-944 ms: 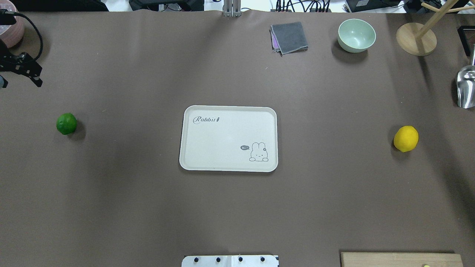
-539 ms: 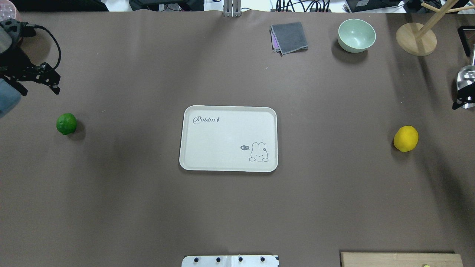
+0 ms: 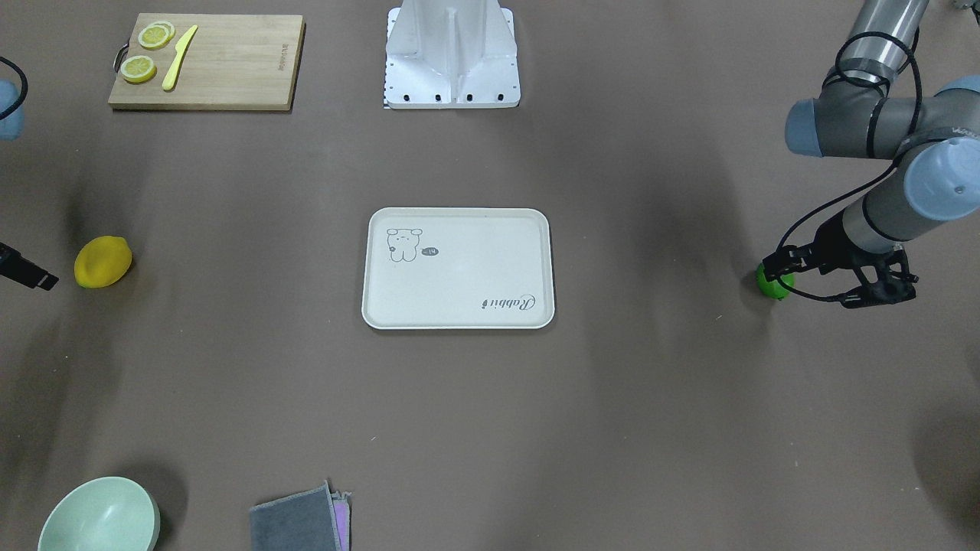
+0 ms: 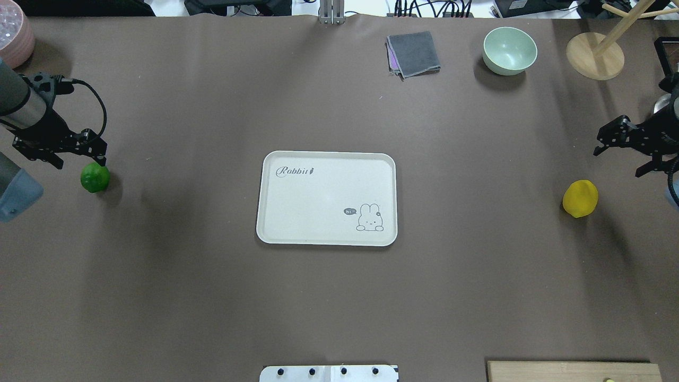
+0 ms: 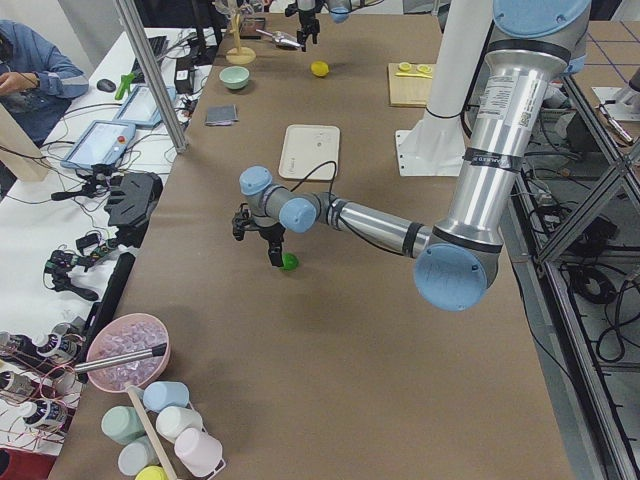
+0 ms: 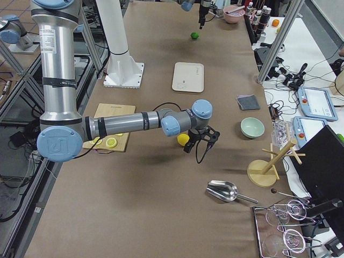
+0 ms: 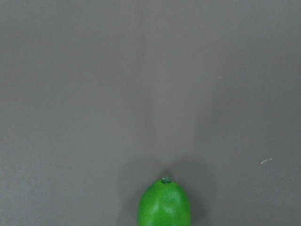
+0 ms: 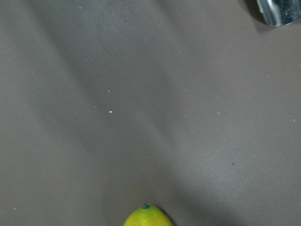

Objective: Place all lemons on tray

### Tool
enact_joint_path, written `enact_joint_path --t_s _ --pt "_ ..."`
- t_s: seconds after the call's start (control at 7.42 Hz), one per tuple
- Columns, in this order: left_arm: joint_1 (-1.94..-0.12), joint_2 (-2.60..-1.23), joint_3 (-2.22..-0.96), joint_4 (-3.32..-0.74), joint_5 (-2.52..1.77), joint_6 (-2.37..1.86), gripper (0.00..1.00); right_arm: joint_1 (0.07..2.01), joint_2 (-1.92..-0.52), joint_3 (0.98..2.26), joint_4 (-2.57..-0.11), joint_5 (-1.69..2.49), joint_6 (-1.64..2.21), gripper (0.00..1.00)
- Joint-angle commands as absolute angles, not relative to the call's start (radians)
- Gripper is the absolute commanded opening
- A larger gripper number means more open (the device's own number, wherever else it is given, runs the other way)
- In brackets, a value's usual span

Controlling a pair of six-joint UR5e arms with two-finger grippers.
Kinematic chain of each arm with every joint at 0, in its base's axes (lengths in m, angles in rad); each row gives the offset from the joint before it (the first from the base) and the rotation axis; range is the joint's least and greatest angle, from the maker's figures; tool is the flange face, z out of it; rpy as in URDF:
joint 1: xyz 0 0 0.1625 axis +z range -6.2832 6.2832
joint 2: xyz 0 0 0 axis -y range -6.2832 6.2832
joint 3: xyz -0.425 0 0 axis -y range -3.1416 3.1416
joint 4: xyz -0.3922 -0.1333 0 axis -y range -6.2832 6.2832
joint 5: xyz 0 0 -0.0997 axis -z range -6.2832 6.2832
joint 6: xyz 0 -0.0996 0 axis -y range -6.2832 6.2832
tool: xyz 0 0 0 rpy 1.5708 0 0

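I will next close my right fingers around the yellow lemon's middle (image 3: 102, 262), on opposite sides.
The green lemon (image 4: 95, 178) lies on the table at the left; it also shows at the bottom edge of the left wrist view (image 7: 164, 206). The yellow lemon (image 4: 580, 198) lies at the right and at the bottom edge of the right wrist view (image 8: 146, 217). The cream tray (image 4: 323, 196) with the "Rabbit" print sits mid-table with nothing on it. My left gripper (image 4: 79, 159) is open and hovers just beyond the green lemon, one finger over its far edge. My right gripper (image 4: 618, 162) is open and hovers beyond the yellow lemon, slightly to its right.
A pale green bowl (image 4: 509, 50), a grey cloth (image 4: 414, 53) and a wooden stand (image 4: 594, 55) are at the far edge. A metal scoop (image 6: 223, 189) lies at the far right. A cutting board (image 3: 230, 61) with lemon slices and a knife sits near my base.
My left gripper has moved in from the left edge to the green lemon. My right gripper has come into view from the right edge towards the yellow lemon. Lemons and tray have not moved.
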State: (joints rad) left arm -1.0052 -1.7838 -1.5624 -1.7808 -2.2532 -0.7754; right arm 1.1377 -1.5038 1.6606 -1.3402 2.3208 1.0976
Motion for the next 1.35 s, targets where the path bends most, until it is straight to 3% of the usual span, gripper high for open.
enact_joint_path --t_s 0.0,0.13,0.54,0.67,0.81,0.94,1.21 --pt "-0.968 -1.770 -1.554 -1.832 -2.237 -0.833 0.94 1.098 -1.488 1.655 -1.339 2.295 1.091 1.00" --pt "-0.968 -1.770 -1.555 -1.832 -2.237 -0.833 0.93 1.086 -1.488 1.640 -1.338 2.293 1.083 1.00" --pt "-0.966 -1.755 -1.514 -1.922 -2.237 -0.822 0.79 1.055 -1.489 1.612 -1.315 2.289 1.083 1.00" --pt "-0.966 -1.753 -1.516 -1.927 -2.235 -0.821 0.61 1.049 -1.488 1.589 -1.290 2.289 1.085 1.00" --pt "-0.966 -1.753 -1.517 -1.927 -2.235 -0.815 0.24 1.040 -1.486 1.582 -1.290 2.290 1.083 1.00" --pt "-0.966 -1.753 -1.525 -1.922 -2.238 -0.815 0.00 1.032 -1.479 1.575 -1.290 2.293 1.085 1.00" --pt "-0.989 -1.759 -1.595 -1.849 -2.302 -0.815 0.00 1.019 -1.473 1.569 -1.290 2.299 1.086 1.00"
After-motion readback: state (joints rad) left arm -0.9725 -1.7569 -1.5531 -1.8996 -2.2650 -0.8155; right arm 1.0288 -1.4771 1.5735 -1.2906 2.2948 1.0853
